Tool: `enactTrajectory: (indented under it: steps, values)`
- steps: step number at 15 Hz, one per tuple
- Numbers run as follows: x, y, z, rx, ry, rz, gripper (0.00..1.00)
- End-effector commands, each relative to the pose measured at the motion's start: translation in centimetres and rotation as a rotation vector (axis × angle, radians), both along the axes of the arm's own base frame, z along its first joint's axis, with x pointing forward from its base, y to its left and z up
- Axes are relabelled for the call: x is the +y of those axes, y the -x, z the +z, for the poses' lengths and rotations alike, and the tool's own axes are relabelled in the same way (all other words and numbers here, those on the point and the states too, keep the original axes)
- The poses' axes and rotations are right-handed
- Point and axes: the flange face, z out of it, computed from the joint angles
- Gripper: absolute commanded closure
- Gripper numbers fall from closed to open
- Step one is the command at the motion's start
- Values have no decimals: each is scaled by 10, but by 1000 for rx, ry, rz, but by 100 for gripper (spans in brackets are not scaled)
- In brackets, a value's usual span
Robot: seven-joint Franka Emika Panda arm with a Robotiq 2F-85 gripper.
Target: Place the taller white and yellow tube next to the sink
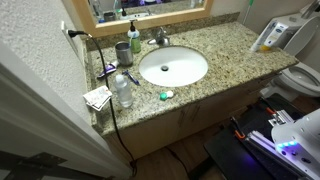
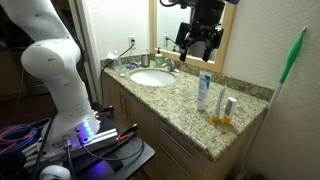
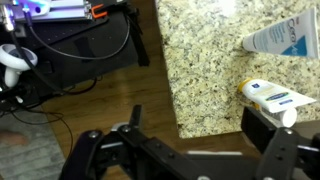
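My gripper is to go next to the white and yellow tube beside the blue-printed tube. It will close on the tube's top end (image 1: 279,29) (image 3: 303,98).
Three white tubes stand on their caps at the end of the granite counter (image 2: 190,120), far from the sink (image 2: 150,78). The tallest tube (image 2: 204,92) is white with blue print. The two shorter tubes have yellow caps. In the wrist view the blue-printed tube (image 3: 285,38) and the yellow-capped tubes (image 3: 272,95) show at the right, by the counter corner. A white tube with yellow and blue (image 1: 264,38) also shows in an exterior view. My gripper (image 2: 200,40) hangs high above the counter in front of the mirror. It is open and empty (image 3: 200,125).
Around the sink (image 1: 173,67) are a faucet (image 1: 158,38), a soap bottle (image 1: 133,35), a cup (image 1: 122,52), a clear bottle (image 1: 123,92), a paper (image 1: 97,97) and a black cable (image 1: 108,100). A toilet (image 1: 300,75) is beside the counter. A cart with cables (image 3: 70,50) stands on the floor.
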Motion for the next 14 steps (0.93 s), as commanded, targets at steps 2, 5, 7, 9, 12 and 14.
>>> enactTrajectory:
  steps: [2, 5, 7, 9, 12, 14]
  values:
    - [-62, -30, -28, 2, -10, -258, 0]
    - [-56, -26, -30, 9, -20, -266, 0]
    - [-65, -32, -36, 21, -18, -291, 0]
    - [-67, -54, -55, 55, 2, -432, 0]
    - [-63, -76, -72, 48, -42, -621, 0]
    - [-64, -92, -84, 30, -51, -740, 0]
